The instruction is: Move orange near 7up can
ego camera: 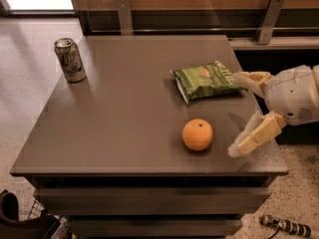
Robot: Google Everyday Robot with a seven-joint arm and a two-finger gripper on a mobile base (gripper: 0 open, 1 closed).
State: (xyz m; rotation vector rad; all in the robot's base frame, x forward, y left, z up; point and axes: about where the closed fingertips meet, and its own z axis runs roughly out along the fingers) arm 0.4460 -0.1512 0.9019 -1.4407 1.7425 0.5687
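Observation:
The robot's gripper will next go to the orange in front of the chip bag and close on the near and far sides of the orange's skin (pixel 199 135).
The orange (pixel 197 134) sits on the grey table (pixel 114 118), toward its front right. The 7up can (pixel 70 59) stands upright at the table's far left corner, well apart from the orange. My gripper (pixel 241 112) comes in from the right over the table's right edge, open and empty. One finger (pixel 251 78) reaches toward the chip bag. The other finger (pixel 255 136) points down-left, a short way to the right of the orange, not touching it.
A flat green chip bag (pixel 207 78) lies on the table behind the orange, near the right edge. A wooden wall with metal brackets (pixel 268 19) runs behind the table. Dark items lie on the floor at the front left (pixel 20 223).

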